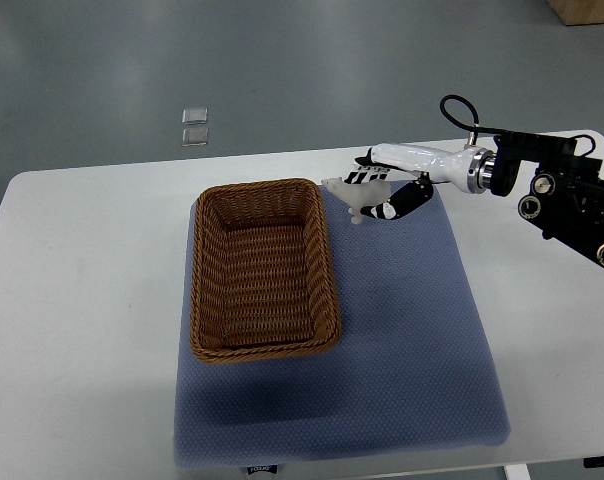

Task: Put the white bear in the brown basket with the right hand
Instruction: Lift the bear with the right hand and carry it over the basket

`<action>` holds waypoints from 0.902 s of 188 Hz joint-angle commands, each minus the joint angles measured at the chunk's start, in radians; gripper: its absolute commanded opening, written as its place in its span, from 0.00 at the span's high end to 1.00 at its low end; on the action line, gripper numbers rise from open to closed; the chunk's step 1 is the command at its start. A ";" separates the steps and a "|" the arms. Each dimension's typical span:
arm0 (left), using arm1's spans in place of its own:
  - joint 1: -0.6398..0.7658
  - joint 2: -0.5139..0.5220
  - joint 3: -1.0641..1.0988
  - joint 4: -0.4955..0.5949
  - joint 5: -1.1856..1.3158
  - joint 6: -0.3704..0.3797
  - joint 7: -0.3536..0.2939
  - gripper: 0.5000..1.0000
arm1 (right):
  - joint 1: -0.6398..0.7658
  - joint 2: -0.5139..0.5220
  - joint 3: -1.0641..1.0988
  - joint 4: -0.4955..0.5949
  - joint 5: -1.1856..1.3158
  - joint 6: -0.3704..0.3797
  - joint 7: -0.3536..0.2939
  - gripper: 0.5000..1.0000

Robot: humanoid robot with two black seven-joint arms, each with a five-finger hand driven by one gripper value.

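Observation:
Next, my right gripper lets go of the white bear in the far half of the brown basket point(253, 243), where I should let it go.
A small white bear point(356, 196) hangs just off the right rim of the brown wicker basket point(264, 342), near its far corner, held above the blue mat point(402, 330). My right hand point(374, 192), white and black, reaches in from the right edge with its fingers curled around the bear. The basket's inside shows nothing in it. No left arm shows in the picture.
The blue mat lies on a white table point(82, 280), with the basket on the mat's left half. Two small clear squares point(194, 126) lie on the grey floor beyond the table. The right arm's black wrist housing point(567, 195) sits over the table's right edge.

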 commanded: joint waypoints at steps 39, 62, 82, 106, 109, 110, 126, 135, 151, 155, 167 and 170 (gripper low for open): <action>0.000 0.000 0.000 0.000 0.000 0.000 0.000 0.00 | 0.113 0.126 -0.119 -0.089 -0.004 -0.069 0.003 1.00; 0.000 0.000 0.000 0.000 0.000 0.000 0.000 0.00 | 0.130 0.175 -0.139 -0.092 -0.005 -0.077 0.003 1.00; 0.000 0.000 0.000 0.000 0.000 0.000 0.000 0.00 | 0.145 0.216 -0.179 -0.105 -0.005 -0.135 0.003 1.00; 0.000 0.000 0.000 0.000 0.000 0.000 0.000 0.00 | 0.147 0.285 -0.228 -0.144 -0.005 -0.216 0.003 1.00; 0.000 0.000 0.000 0.000 0.000 0.000 0.000 0.00 | 0.145 0.296 -0.232 -0.150 -0.005 -0.228 0.003 1.00; 0.000 0.000 0.000 0.000 0.000 0.000 0.000 0.00 | 0.145 0.296 -0.232 -0.150 -0.005 -0.229 0.003 1.00; 0.000 0.000 0.000 0.000 0.000 0.000 0.000 0.00 | 0.136 0.336 -0.254 -0.176 -0.005 -0.258 0.003 1.00; 0.000 0.000 0.000 0.000 0.000 0.000 0.000 0.00 | 0.131 0.351 -0.275 -0.194 -0.007 -0.271 0.003 1.00; 0.000 0.000 0.000 0.000 0.000 0.000 0.000 0.00 | 0.113 0.359 -0.294 -0.207 -0.007 -0.293 0.002 1.00; 0.000 0.000 0.000 0.000 0.000 0.000 0.000 0.00 | 0.110 0.359 -0.294 -0.207 -0.007 -0.299 0.002 1.00; 0.000 0.000 0.000 0.000 0.000 0.000 0.000 0.00 | 0.107 0.360 -0.300 -0.208 -0.007 -0.305 0.002 1.00; 0.000 0.000 0.000 0.000 0.000 0.000 0.000 0.00 | 0.105 0.360 -0.301 -0.207 -0.007 -0.305 0.002 1.00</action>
